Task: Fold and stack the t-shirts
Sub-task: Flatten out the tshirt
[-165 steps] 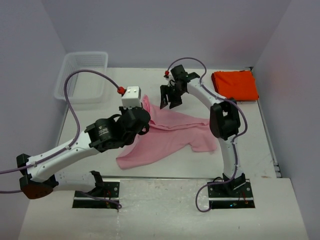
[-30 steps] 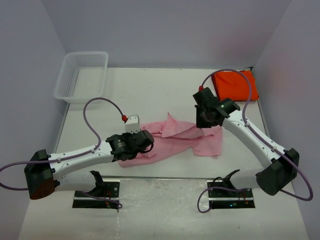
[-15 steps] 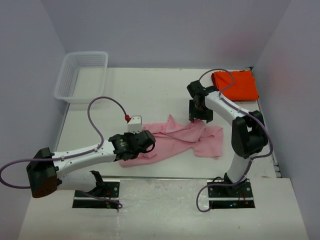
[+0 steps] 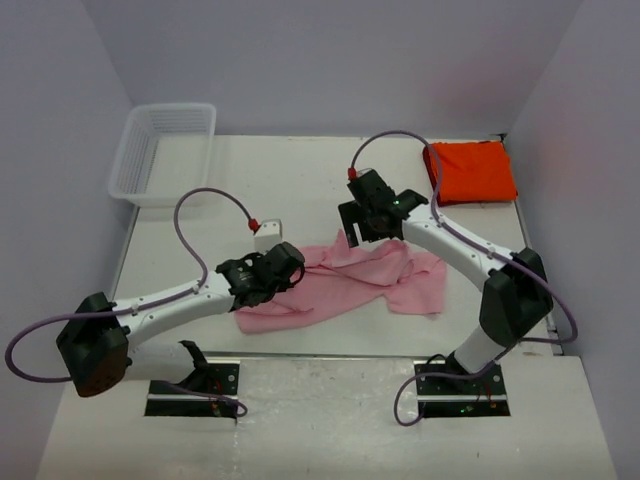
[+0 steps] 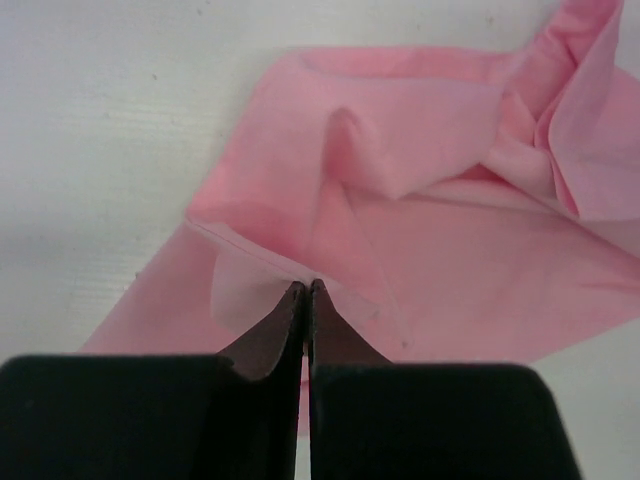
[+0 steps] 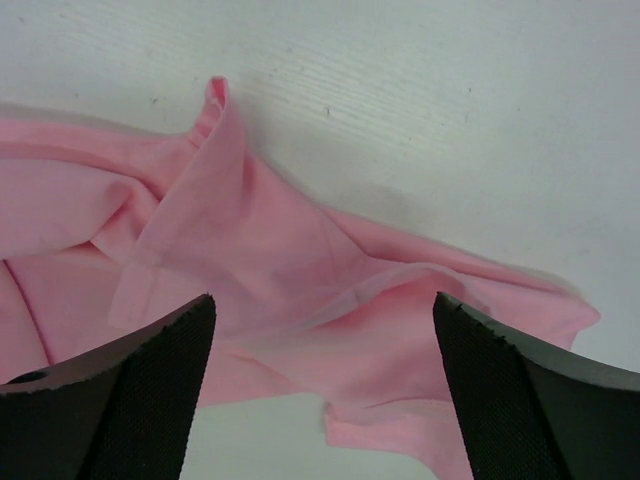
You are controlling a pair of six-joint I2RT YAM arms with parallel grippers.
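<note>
The pink t-shirt's middle flap has a loose hemmed corner (image 4: pixel 324 266) (image 6: pixel 130 300) just in front of its upper peak. My right gripper should grab that corner next.
The pink t-shirt (image 4: pixel 345 282) lies crumpled and spread across the table's middle. My left gripper (image 4: pixel 288 268) sits low at its left end, and in the left wrist view the left gripper (image 5: pixel 303 288) is shut on a hem fold of the pink t-shirt (image 5: pixel 430 200). My right gripper (image 4: pixel 358 228) hovers over the shirt's upper peak. Seen from the right wrist, the right gripper (image 6: pixel 323 305) is open wide with only the loose pink t-shirt (image 6: pixel 270 260) below it. The orange-red t-shirt (image 4: pixel 470 172) lies folded at the back right.
A white mesh basket (image 4: pixel 165 150) stands at the back left corner. Purple cables loop above both arms. Bare white table (image 4: pixel 290 180) lies behind the pink shirt.
My right gripper has opened, let go of the pink shirt and swung left over its upper peak. The left gripper stayed shut and came down low.
</note>
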